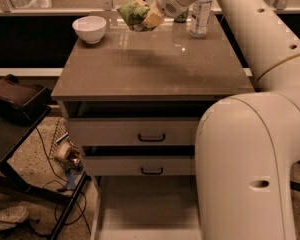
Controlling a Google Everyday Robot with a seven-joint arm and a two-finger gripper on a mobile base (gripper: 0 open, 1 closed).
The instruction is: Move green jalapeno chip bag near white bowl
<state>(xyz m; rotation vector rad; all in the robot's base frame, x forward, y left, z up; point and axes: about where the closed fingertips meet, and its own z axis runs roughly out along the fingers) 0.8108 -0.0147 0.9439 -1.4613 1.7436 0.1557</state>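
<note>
I need to set the green jalapeno chip bag down with my gripper on the back of the brown tabletop (123, 24), next to the white bowl.
The green jalapeno chip bag (133, 13) is a wrinkly light green foil bag held in the air above the back of the tabletop. My gripper (151, 19) is shut on the bag's right side and carries it clear of the surface. The white bowl (89, 28) stands upright at the back left corner of the table, to the left of the bag and a little lower. A gap remains between bag and bowl.
A clear plastic bottle (200, 17) and a dark can (181, 17) stand at the back right of the brown tabletop (150, 69). Three drawers (151, 134) are below. My white arm fills the right side. A black stand (15, 104) is at left.
</note>
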